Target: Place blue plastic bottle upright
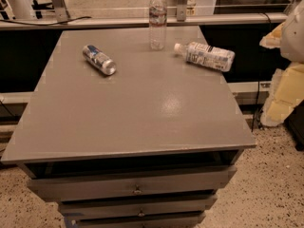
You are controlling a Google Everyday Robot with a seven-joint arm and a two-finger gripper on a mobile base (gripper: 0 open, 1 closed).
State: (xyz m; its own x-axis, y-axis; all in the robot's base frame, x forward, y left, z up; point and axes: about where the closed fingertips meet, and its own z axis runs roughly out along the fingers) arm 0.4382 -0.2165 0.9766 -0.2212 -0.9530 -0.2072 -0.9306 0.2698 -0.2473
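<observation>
Next, I close my gripper on the upper body (pixel 196 53) of the clear plastic bottle lying on the table, between the bottle's white cap and the middle of its label.
The blue plastic bottle (pixel 206 56) lies on its side at the far right of the grey cabinet top (pixel 133 108). It is clear, with a wide white and pale-blue label. Its white cap points left toward the standing clear bottle (pixel 157 20). My gripper is in view. It shows as a pale blurred shape (pixel 293 30) at the right edge, off the table and to the right of the bottle. Nothing holds the bottle.
A slim clear bottle with a narrow dark label stands upright at the far middle edge. A silver-and-blue can (pixel 99 59) lies on its side at the far left. The yellow fingers of my gripper are in the air to the right. Drawers (pixel 133 186) are below the front edge.
</observation>
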